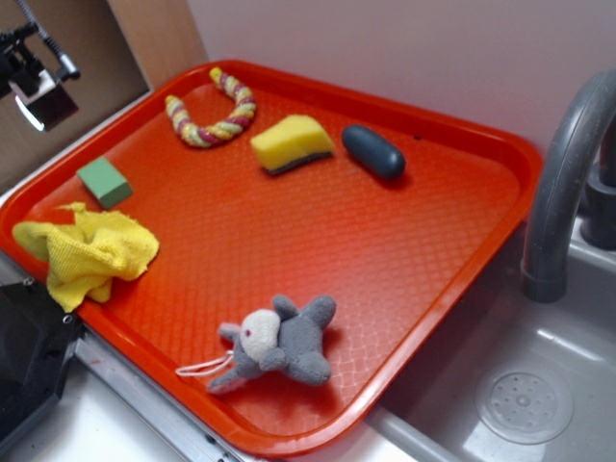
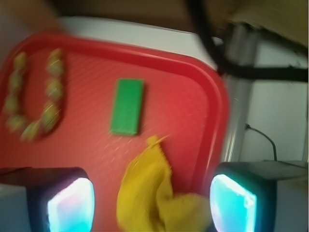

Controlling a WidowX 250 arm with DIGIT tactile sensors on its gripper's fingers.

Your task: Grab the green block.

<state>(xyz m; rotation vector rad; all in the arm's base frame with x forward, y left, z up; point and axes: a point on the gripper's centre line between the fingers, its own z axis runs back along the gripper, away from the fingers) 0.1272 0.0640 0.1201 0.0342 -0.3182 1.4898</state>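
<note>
The gripper I use will next move down to the green block beyond the yellow cloth and close across the block's long sides (image 1: 103,181) (image 2: 127,107).
The green block (image 1: 105,181) is small and flat and lies near the left edge of the red tray (image 1: 404,241). In the wrist view the green block (image 2: 127,107) lies lengthwise ahead of the jaws, beyond the yellow cloth. My gripper (image 1: 38,91) hangs high at the top left of the exterior view, well above and to the left of the block. In the wrist view the gripper (image 2: 152,208) is open wide, with nothing between the pads (image 2: 70,205). The wrist view is blurred.
A crumpled yellow cloth (image 1: 87,250) lies at the tray's left corner, just below the block, also in the wrist view (image 2: 154,198). A rope toy (image 1: 212,111), yellow sponge (image 1: 292,142), dark oval object (image 1: 373,151) and grey plush animal (image 1: 279,342) lie on the tray. A faucet (image 1: 568,183) and sink (image 1: 525,399) are at the right.
</note>
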